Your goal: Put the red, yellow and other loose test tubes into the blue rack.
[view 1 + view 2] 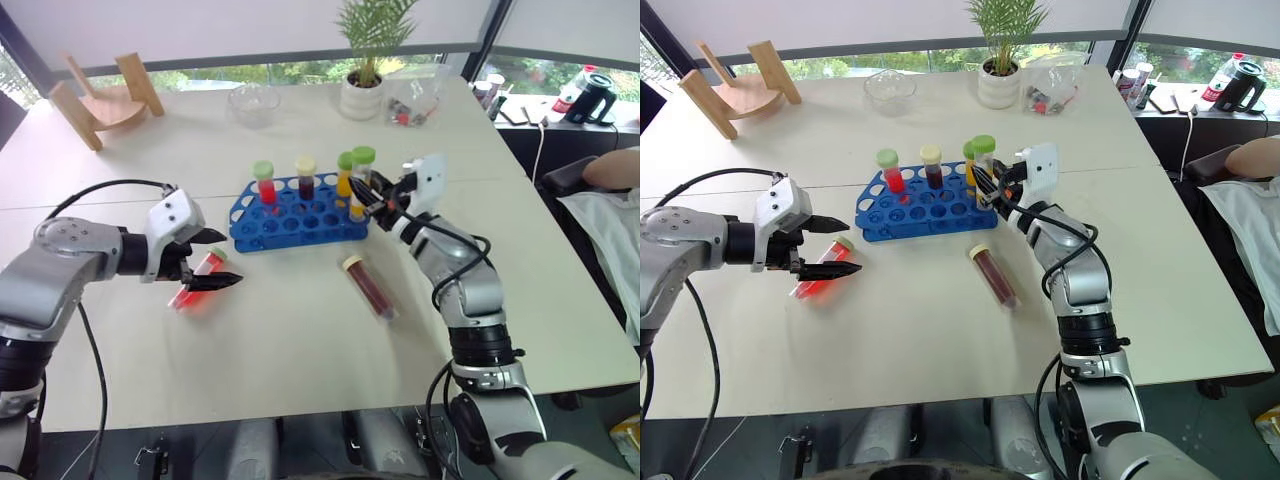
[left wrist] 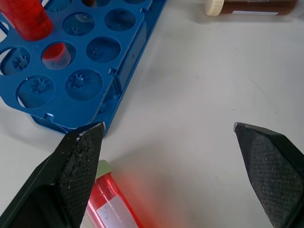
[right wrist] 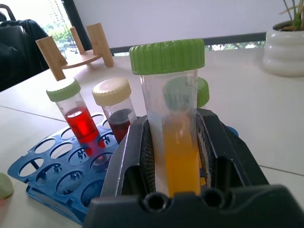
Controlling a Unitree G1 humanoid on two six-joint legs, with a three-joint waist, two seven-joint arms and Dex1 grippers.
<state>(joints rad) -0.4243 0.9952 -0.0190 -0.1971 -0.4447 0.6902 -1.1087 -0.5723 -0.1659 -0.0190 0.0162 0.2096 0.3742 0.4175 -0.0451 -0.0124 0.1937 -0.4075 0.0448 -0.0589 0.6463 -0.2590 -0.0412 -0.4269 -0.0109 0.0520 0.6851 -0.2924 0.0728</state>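
Note:
The robot's right gripper needs to release the green-capped yellow tube, now held upright over the rack, in the blue rack's front end hole (image 1: 350, 228), before the standing yellow tube.
The blue rack (image 1: 300, 215) stands mid-table with a red tube (image 1: 264, 183), a dark tube (image 1: 305, 176) and a yellow tube (image 1: 345, 173) upright in it. My right gripper (image 1: 372, 197) is shut on a green-capped yellow tube (image 3: 178, 142), held upright over the rack's right end. On the table left of the rack lies a loose red tube (image 1: 196, 282), with my left gripper (image 1: 231, 259) open just above its capped end. A dark brown tube (image 1: 369, 288) with a cream cap lies in front of the rack.
A potted plant (image 1: 362, 92), a glass bowl (image 1: 253, 103), a clear bag (image 1: 415, 95) and a wooden stand (image 1: 104, 98) sit along the table's far side. A person's arm (image 1: 612, 170) shows at the right edge, beyond the table.

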